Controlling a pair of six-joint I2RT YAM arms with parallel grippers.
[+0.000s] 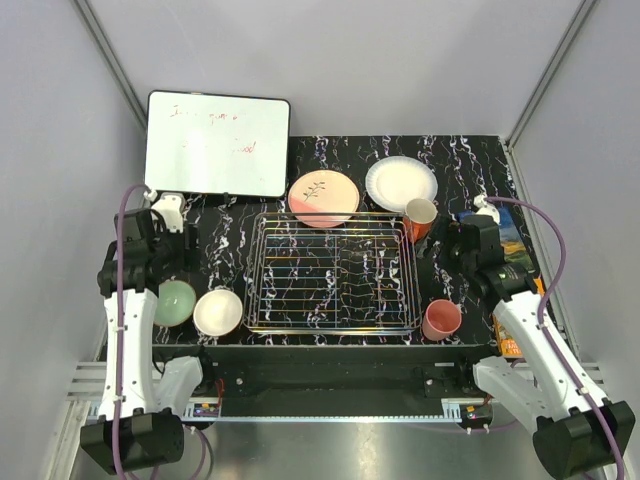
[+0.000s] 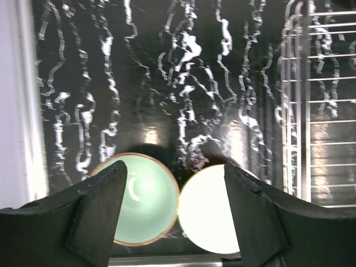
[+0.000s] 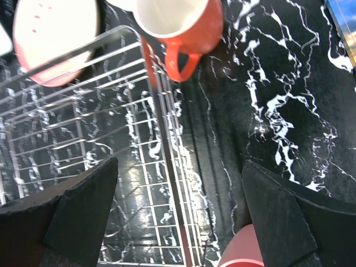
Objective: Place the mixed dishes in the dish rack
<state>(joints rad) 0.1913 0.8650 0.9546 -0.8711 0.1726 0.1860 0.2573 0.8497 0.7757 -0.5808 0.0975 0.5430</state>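
Note:
My left gripper will go for the pale green bowl. It will close on the rim of the pale green bowl (image 1: pixel 194 297) (image 2: pixel 176 189), on its side next to the white-inside orange bowl.
The silver wire dish rack (image 1: pixel 333 272) stands empty mid-table. The pale green bowl (image 1: pixel 175 302) and the white-inside orange bowl (image 1: pixel 218 312) sit side by side left of it. The pink-cream leaf plate (image 1: pixel 323 198) and the white plate (image 1: pixel 401 184) lie behind it. The orange mug (image 1: pixel 419 219) stands at its far right corner and the pink cup (image 1: pixel 441 320) at its near right corner. My left gripper (image 2: pixel 175 189) is open and empty above the two bowls (image 2: pixel 142 203). My right gripper (image 3: pixel 181 189) is open and empty over the rack's right edge (image 3: pixel 167 144), between the mug (image 3: pixel 178 25) and the cup (image 3: pixel 245 253).
A white whiteboard (image 1: pixel 218 143) lies at the back left. Colourful books (image 1: pixel 510 240) lie along the right edge beside my right arm. Grey walls close in both sides.

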